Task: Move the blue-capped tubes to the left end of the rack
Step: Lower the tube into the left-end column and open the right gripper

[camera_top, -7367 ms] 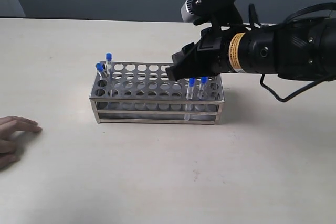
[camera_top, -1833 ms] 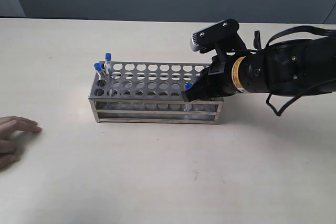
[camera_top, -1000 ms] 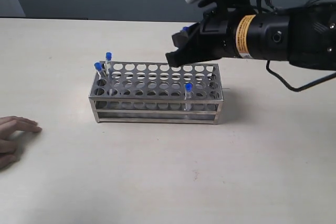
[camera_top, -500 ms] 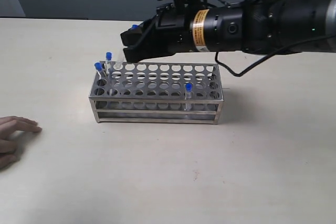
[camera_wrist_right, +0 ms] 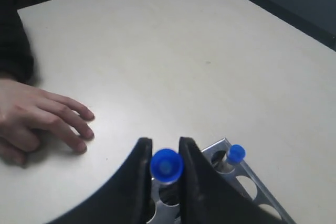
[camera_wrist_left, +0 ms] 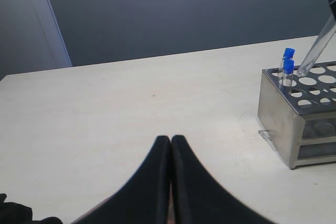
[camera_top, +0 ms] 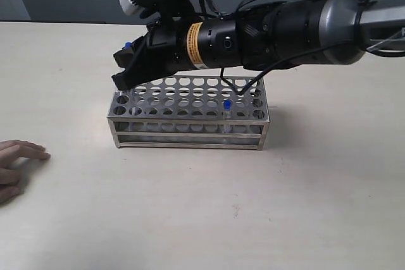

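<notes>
My right gripper is going to let go of the blue-capped tube in the hole (camera_top: 121, 100) (camera_wrist_right: 169, 195) behind the rack's front corner hole nearest the hand.
The steel rack (camera_top: 190, 117) stands mid-table. My right gripper (camera_top: 123, 75) reaches across to the rack's left end, shut on a blue-capped tube (camera_wrist_right: 167, 165) whose cap (camera_top: 128, 46) shows above the fingers. In the left wrist view that tube (camera_wrist_left: 316, 52) hangs tilted, its tip just above a left-end hole. Two more blue-capped tubes (camera_wrist_left: 287, 62) stand in the left-end holes; one of them (camera_wrist_right: 235, 153) shows beside my right fingers. A single tube (camera_top: 226, 108) stays near the rack's right front. My left gripper (camera_wrist_left: 170, 139) is shut and empty, low over the table left of the rack (camera_wrist_left: 294, 119).
A person's hand (camera_top: 18, 164) rests on the table at the left edge, and shows too in the right wrist view (camera_wrist_right: 42, 116). The black right arm (camera_top: 272, 30) spans above the back of the rack. A grey wall lies behind the table.
My right gripper lifted a blue-capped tube from the rack's right end and carried it leftward above the rack to the left end. The other tubes and the hand stayed put.
</notes>
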`<state>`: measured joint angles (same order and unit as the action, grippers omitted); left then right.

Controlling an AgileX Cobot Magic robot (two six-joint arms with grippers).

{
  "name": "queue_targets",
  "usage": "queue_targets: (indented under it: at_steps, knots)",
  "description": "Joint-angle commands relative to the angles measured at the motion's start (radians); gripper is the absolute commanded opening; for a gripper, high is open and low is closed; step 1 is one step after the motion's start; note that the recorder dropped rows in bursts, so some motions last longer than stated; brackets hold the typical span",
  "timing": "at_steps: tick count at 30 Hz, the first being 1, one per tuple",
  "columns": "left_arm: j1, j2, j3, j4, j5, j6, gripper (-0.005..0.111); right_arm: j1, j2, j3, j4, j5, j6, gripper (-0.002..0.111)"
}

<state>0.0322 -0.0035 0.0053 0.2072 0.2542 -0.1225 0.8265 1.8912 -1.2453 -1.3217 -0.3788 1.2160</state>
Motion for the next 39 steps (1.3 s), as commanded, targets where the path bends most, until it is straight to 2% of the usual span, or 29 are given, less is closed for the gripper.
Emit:
queue_targets:
  at_steps: [1,12,32,39]
  knots:
    - [-0.004,0.003,-0.005,-0.005,-0.008,-0.001,0.001,0.002,0.009,-0.010,-0.088,0.037,0.058,0.000]
    - [-0.004,0.003,-0.005,-0.005,-0.008,-0.001,0.001,0.002,0.010,-0.038,-0.200,0.028,0.122,0.000]
    - [-0.004,0.003,-0.005,-0.005,-0.008,-0.001,0.001,0.002,0.059,-0.058,-0.223,-0.023,0.130,0.000]
    - [-0.004,0.003,-0.005,-0.005,-0.008,-0.001,0.001,0.049,0.110,-0.117,-0.289,-0.012,0.156,0.000]
